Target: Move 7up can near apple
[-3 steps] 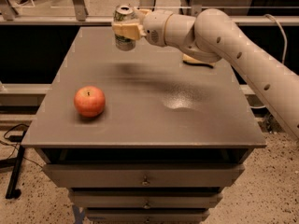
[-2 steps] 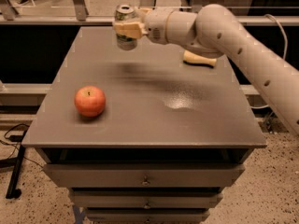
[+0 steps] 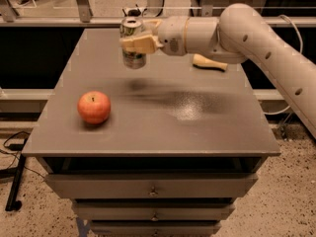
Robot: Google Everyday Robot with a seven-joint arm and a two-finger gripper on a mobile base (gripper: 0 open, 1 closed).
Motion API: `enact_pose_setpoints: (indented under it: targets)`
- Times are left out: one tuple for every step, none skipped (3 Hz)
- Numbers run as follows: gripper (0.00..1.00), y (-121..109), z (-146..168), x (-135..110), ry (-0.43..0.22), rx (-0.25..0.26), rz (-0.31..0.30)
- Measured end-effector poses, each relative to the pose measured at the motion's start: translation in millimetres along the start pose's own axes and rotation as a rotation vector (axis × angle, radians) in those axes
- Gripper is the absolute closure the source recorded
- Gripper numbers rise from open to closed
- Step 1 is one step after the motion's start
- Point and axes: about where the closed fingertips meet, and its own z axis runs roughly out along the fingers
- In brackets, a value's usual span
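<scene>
The robot's gripper will set the 7up can, now held above the table's far middle, down on the grey table (image 3: 128, 109), beside the side of the apple that faces the middle of the table.
The 7up can (image 3: 132, 54) is a silver-topped can with a pale label, held in the air above the far middle of the grey table (image 3: 148, 132). My gripper (image 3: 136, 41) is shut on the can, with a cream finger (image 3: 142, 44) across its front. The arm reaches in from the right. The apple (image 3: 94, 107) is red-orange with a dark stem dimple and rests on the table's near left part, well below and left of the can.
A cream, cone-like object (image 3: 210, 62) lies on the table at the far right, behind the arm. Drawers (image 3: 153, 189) sit under the tabletop. A rail and metal posts (image 3: 83, 4) run behind the table.
The arm has moved a little with the can still held in the air; the can sits slightly lower and toward the front. The apple has not moved.
</scene>
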Motion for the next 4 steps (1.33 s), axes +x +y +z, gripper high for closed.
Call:
enact_pose_setpoints:
  targets:
    - [1.00, 31, -11, 14, 0.007, -0.088, 0.030]
    - [1.00, 57, -20, 42, 0.054, -0.194, 0.032]
    - [1.00, 72, -21, 55, 0.080, -0.267, 0.025]
    - [1.00, 91, -16, 67, 0.078, -0.331, 0.030]
